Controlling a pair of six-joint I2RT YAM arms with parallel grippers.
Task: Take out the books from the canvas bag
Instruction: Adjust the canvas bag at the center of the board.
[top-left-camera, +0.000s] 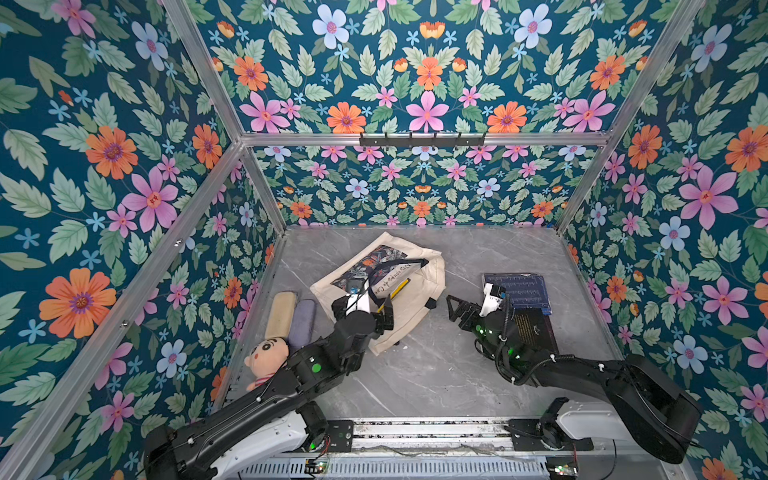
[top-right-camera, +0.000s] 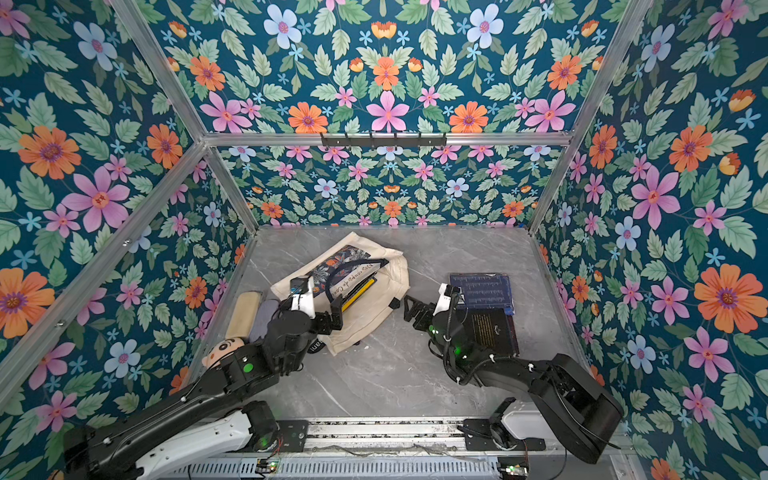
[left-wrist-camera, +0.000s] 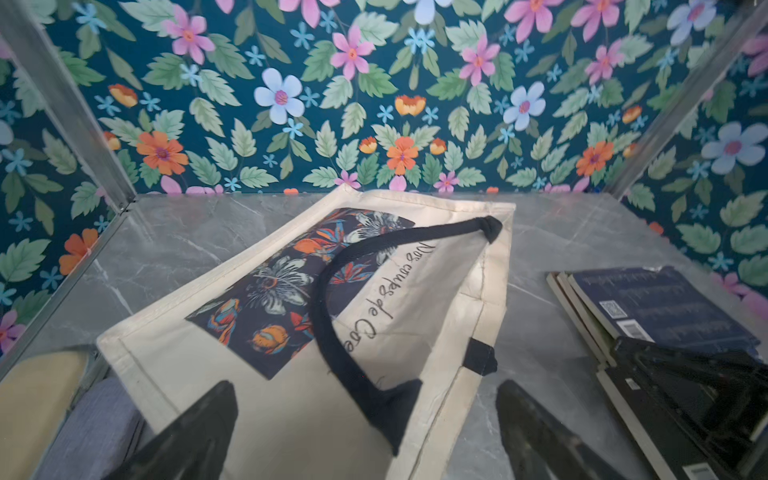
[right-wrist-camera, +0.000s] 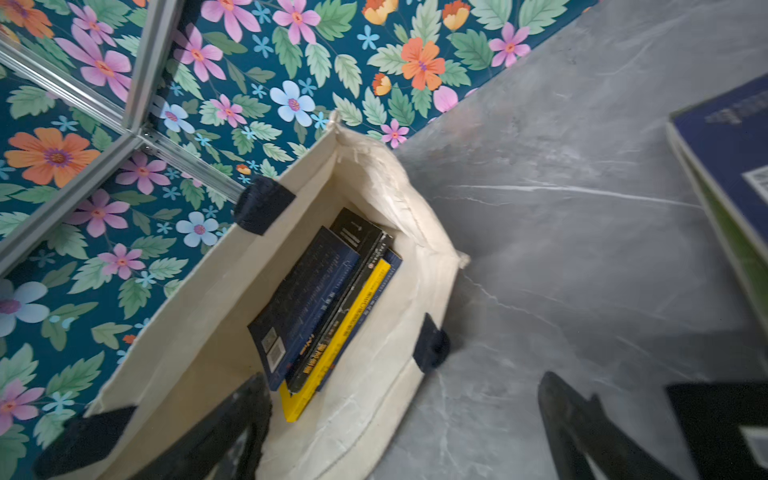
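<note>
Next, my left gripper needs to grab the upper edge of the canvas bag's opening (top-left-camera: 404, 280) (left-wrist-camera: 449, 313), between the black strap's ends, beside the yellow book.
The cream canvas bag (top-left-camera: 415, 299) (top-right-camera: 374, 307) lies flat at mid-table, its mouth toward the right. Inside it I see books (right-wrist-camera: 324, 307), a dark blue one on top of black and yellow ones; the yellow spine (top-left-camera: 395, 293) shows in a top view. Two books lie on the table outside it, a blue one (top-left-camera: 519, 289) and a dark one (top-left-camera: 534, 328). My left gripper (top-left-camera: 363, 305) (left-wrist-camera: 365, 384) hovers open over the bag's near corner, the black strap (left-wrist-camera: 328, 299) loose between its jaws. Just off the mouth, my right gripper (top-left-camera: 453, 309) (right-wrist-camera: 403, 378) stands open and empty.
A plush doll (top-left-camera: 268, 355) and two soft cases, beige (top-left-camera: 281, 309) and purple (top-left-camera: 302, 320), lie along the left wall. Floral walls close in three sides. A black hook rail (top-left-camera: 422, 139) hangs on the back wall. Bare grey table (top-left-camera: 424, 374) lies between the arms.
</note>
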